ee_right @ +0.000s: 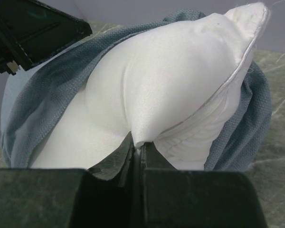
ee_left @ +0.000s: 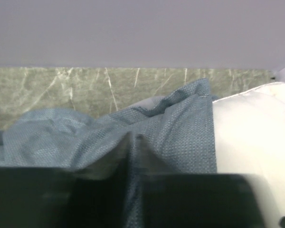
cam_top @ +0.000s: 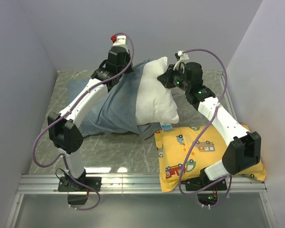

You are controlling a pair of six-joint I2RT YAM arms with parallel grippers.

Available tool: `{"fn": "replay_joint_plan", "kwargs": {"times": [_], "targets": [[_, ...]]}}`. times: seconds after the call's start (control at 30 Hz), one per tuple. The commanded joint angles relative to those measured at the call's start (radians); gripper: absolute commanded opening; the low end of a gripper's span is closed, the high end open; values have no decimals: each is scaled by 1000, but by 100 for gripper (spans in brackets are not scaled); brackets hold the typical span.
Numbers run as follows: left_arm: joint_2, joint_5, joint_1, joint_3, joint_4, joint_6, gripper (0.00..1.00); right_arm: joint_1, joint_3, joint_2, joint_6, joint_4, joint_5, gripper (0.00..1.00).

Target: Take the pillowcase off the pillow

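Note:
The robot's right gripper will release the white pillow's edge on the bare marbled tabletop (cam_top: 184, 95) behind the yellow cartoon-vehicle print pillow.
The white pillow (cam_top: 154, 92) sticks half out of the blue-grey pillowcase (cam_top: 111, 107) at the table's back middle. My left gripper (cam_top: 109, 76) is shut on a fold of the pillowcase (ee_left: 180, 137), the fabric pinched between its jaws (ee_left: 133, 142). My right gripper (cam_top: 167, 78) is shut on the pillow's edge seam; in the right wrist view the pillow (ee_right: 171, 80) bulges up from the shut gripper (ee_right: 140, 149), with the pillowcase (ee_right: 52, 90) bunched round its sides.
A yellow cartoon-vehicle print pillow (cam_top: 204, 152) lies at the front right beside the right arm's base. Grey walls close in on the left, back and right. The marbled tabletop (cam_top: 109, 152) shows in front of the pillowcase.

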Motion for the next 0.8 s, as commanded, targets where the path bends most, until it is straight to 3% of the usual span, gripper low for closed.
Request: {"fn": "replay_joint_plan", "kwargs": {"times": [0.0, 0.03, 0.2, 0.23, 0.27, 0.3, 0.37, 0.4, 0.77], "targets": [[40, 21, 17, 70, -26, -2, 6, -4, 52, -67, -19, 101, 12, 0], [50, 26, 25, 75, -34, -8, 0, -7, 55, -64, -19, 97, 15, 0], [26, 82, 83, 37, -16, -48, 0, -27, 54, -61, -11, 92, 24, 0], [20, 88, 89, 27, -11, -49, 5, -29, 52, -59, -10, 92, 23, 0], [14, 95, 94, 14, -5, -49, 12, -27, 51, -59, -10, 95, 21, 0], [2, 96, 100, 9, 1, -51, 35, -29, 49, -59, -8, 95, 21, 0], [-11, 101, 106, -6, 15, -56, 63, -27, 49, -58, -7, 95, 18, 0], [-12, 101, 106, -7, 18, -54, 66, -27, 50, -59, -7, 95, 18, 0], [-42, 139, 106, -17, 52, -57, 73, -27, 49, -64, -4, 94, 14, 0]]}}
